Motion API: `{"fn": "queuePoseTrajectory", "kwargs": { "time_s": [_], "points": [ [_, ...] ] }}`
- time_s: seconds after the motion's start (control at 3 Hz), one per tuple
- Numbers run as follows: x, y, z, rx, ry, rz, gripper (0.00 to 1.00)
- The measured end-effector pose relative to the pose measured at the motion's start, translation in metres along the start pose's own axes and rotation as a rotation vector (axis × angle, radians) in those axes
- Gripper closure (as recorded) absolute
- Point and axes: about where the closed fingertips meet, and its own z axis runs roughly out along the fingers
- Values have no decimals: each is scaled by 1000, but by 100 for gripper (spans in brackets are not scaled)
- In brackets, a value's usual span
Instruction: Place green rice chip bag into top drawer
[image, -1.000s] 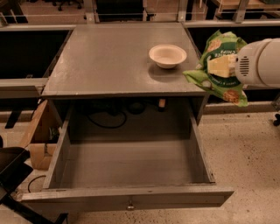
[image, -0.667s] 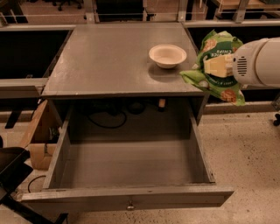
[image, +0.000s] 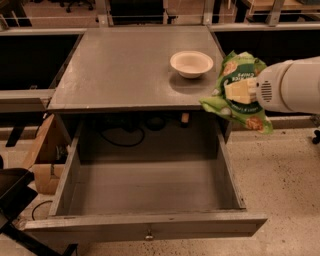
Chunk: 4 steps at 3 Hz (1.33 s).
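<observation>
Next, I release the green rice chip bag on the drawer's grey bottom, near the side (image: 196, 159) nearest the bowl.
My gripper (image: 239, 92) reaches in from the right on a white arm and is shut on the green rice chip bag (image: 240, 75). The crinkly bag hangs in the air at the right edge of the cabinet top, above the right rear corner of the top drawer (image: 145, 222). The drawer is pulled fully out toward me, grey inside with nothing in it, and has a small metal knob on its front.
A small cream bowl (image: 191, 63) sits on the grey cabinet top (image: 125, 65) near its right side. Cables hang behind the drawer. A cardboard box (image: 47, 160) stands on the floor at the left, with a dark object at the lower left.
The gripper and the bag have moved a little left and down, toward the cabinet's right edge. The drawer and the bowl have not moved.
</observation>
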Motion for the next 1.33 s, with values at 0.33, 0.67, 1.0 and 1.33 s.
{"fn": "queuePoseTrajectory", "kwargs": {
  "time_s": [0.33, 0.67, 1.0, 1.33],
  "points": [
    [40, 37, 6, -86, 71, -58, 100],
    [92, 74, 47, -222, 202, -133, 100],
    [123, 93, 88, -314, 294, -153, 100],
    [143, 104, 112, -371, 363, -147, 96]
  ]
}}
